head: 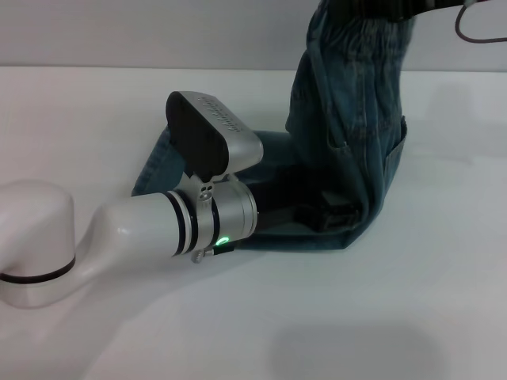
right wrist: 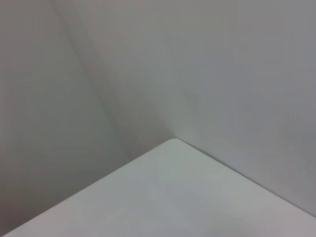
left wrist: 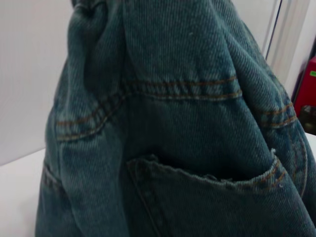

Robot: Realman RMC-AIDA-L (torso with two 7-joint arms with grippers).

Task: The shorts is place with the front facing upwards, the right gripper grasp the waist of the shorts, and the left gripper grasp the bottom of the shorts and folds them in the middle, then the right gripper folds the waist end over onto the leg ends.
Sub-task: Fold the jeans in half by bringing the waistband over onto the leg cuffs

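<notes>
Next, my right gripper releases the waist of the shorts, now hanging from it, on the far edge of the flat leg part (head: 198,121).
The blue denim shorts (head: 348,134) are bent in an L. The leg part lies flat on the table, and the other end rises steeply toward the top of the head view. The waist of the shorts (head: 360,39), a ruched elastic band, hangs from my right gripper (head: 372,6), which is shut on it at the frame's upper edge. My left gripper (head: 321,215) lies low on the flat denim, tucked inside the bend. The left wrist view is filled by denim with a tan-stitched pocket (left wrist: 207,187). The leg hems are hidden behind my left arm.
The shorts lie on a white table (head: 412,317). The right wrist view shows only a rounded table corner (right wrist: 170,144) against a grey wall. A dark cable (head: 475,33) hangs at the head view's top right. A red object (left wrist: 307,94) stands beyond the denim.
</notes>
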